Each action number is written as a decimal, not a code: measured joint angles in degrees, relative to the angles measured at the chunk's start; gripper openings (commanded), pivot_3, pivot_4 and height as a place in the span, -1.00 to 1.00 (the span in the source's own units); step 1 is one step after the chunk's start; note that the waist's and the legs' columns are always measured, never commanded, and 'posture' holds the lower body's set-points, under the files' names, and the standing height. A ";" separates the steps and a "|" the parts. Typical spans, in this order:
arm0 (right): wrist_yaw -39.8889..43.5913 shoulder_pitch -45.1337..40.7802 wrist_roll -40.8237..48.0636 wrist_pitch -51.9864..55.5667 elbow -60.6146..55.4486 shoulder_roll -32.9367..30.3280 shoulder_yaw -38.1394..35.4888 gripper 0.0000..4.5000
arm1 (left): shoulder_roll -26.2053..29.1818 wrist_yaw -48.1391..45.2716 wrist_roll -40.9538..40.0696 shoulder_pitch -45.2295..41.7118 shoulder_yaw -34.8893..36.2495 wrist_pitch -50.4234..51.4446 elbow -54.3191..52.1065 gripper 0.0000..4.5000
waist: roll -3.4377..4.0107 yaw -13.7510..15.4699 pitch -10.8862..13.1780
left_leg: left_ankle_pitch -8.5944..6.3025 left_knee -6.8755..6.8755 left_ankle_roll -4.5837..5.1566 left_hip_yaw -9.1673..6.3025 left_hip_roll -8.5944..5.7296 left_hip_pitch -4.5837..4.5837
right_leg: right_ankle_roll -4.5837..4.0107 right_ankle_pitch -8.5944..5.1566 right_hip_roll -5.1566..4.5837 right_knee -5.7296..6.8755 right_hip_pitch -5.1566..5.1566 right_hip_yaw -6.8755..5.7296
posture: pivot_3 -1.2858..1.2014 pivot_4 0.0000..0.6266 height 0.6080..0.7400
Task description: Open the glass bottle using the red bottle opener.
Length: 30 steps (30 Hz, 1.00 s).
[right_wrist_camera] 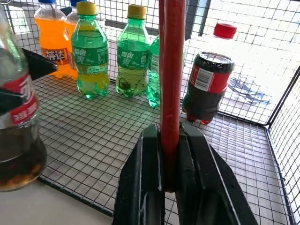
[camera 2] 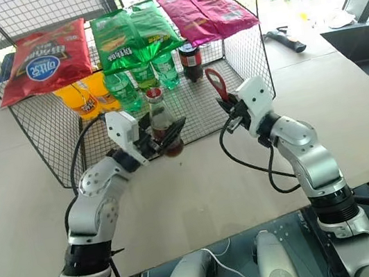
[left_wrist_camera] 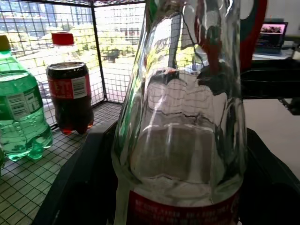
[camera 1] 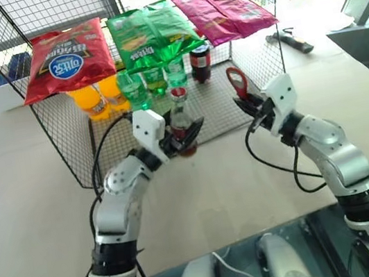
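Note:
The glass bottle is held by my left gripper around its red label, far below the cap, so that gripper should open, move up and grip the neck (camera 1: 179, 106) before I bring the opener over.
The glass bottle (camera 1: 181, 120) stands upright at the front edge of the wire rack, clear with a red label and dark liquid at its bottom. My left gripper (camera 1: 184, 140) is shut on its lower body, a black finger (left_wrist_camera: 77, 187) on each side. To its right my right gripper (camera 1: 250, 105) is shut on the handle of the red bottle opener (camera 1: 237, 82), which stands upright with its looped head on top. The opener is a hand's width from the bottle and not touching it. In the right wrist view the opener (right_wrist_camera: 171, 70) rises between the fingers, with the bottle (right_wrist_camera: 16, 126) off to the side.
The black wire rack (camera 1: 222, 108) holds orange bottles (camera 1: 98, 101), green bottles (camera 1: 154, 81) and a dark cola bottle (camera 1: 200, 62) behind the glass bottle. Red (camera 1: 70, 58), green (camera 1: 154, 36) and magenta (camera 1: 221, 12) snack bags lie on its top. A dark tool (camera 1: 291, 38) lies back right.

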 measured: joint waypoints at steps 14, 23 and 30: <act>0.89 -0.92 -0.89 -1.13 1.28 0.85 0.05 -1.00 | -4.89 0.36 1.23 4.90 -1.55 -7.32 2.21 0.74 | 0.00 -0.01 0.00 | 0.00 0.00 0.00 0.04 -0.03 0.00 | 0.00 0.00 0.02 -0.01 -0.01 0.00 | 0.03 -0.52 0.98; 1.65 -2.07 -1.37 -1.24 1.88 0.88 0.05 -1.00 | -5.06 -1.55 0.14 5.90 -1.31 -10.50 2.07 0.95 | 0.00 0.00 0.00 | 0.00 0.00 0.00 0.05 -0.03 0.00 | 0.00 0.00 0.02 0.00 -0.01 0.01 | 0.03 -0.52 0.98; 2.01 -2.08 -1.41 -1.24 2.52 0.88 0.05 -1.00 | -5.22 -2.35 -1.07 5.78 -1.31 -10.91 0.10 0.95 | 0.00 -0.02 -0.01 | 0.00 0.00 0.00 0.05 -0.03 0.00 | 0.00 0.00 0.02 0.01 -0.01 0.01 | 0.03 -0.52 0.98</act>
